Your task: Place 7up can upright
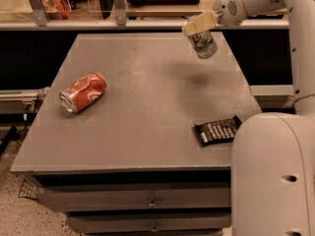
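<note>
I should release the 7up can upright on the far grey table top, straight [202, 72] behind the black snack wrapper.
The 7up can [203, 42], silvery-white and green, hangs in the air above the far right part of the grey table [147, 112], nearly upright and a little tilted. My gripper [199, 24] is shut on its upper end, its pale fingers [197, 22] clamped over the top. The can casts a soft shadow on the table below it. The arm reaches in from the upper right.
A crushed red-orange can [82, 92] lies on its side at the table's left. A flat black snack wrapper [217, 130] lies near the right front edge. My white arm body [273, 176] fills the lower right. A shelf rail [123, 23] runs behind the table.
</note>
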`<state>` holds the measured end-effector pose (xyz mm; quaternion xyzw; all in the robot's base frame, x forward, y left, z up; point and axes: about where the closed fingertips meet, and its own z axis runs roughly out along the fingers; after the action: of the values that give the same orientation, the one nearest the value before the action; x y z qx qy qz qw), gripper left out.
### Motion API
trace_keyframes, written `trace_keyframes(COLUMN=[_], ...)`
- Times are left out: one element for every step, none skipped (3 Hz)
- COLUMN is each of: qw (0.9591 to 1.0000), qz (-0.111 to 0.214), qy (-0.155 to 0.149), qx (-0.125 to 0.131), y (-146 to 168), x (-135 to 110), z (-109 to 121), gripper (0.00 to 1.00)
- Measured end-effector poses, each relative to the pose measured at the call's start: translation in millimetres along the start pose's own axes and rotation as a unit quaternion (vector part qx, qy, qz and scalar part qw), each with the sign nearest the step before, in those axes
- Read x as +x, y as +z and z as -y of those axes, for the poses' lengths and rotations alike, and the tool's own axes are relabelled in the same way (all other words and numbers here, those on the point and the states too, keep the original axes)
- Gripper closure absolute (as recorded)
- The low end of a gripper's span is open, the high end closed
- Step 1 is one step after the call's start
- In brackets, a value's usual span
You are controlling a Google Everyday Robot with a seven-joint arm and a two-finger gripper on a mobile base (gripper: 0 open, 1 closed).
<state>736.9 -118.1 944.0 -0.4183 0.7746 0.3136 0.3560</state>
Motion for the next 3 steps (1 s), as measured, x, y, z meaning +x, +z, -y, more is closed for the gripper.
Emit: trace_keyframes(qw=[0.9968, 0.9872, 0.9719], qz=[0.069, 0.137, 0.212], qy=[0.036, 0.062, 0.049], qx=[-0.020, -0.052, -0.091], y=[-23.6, -31.6, -21.3], x=[10.0, 20.6, 27.7], z=[6.9, 8.2, -2.4], gripper=[1.00, 1.00, 1.00])
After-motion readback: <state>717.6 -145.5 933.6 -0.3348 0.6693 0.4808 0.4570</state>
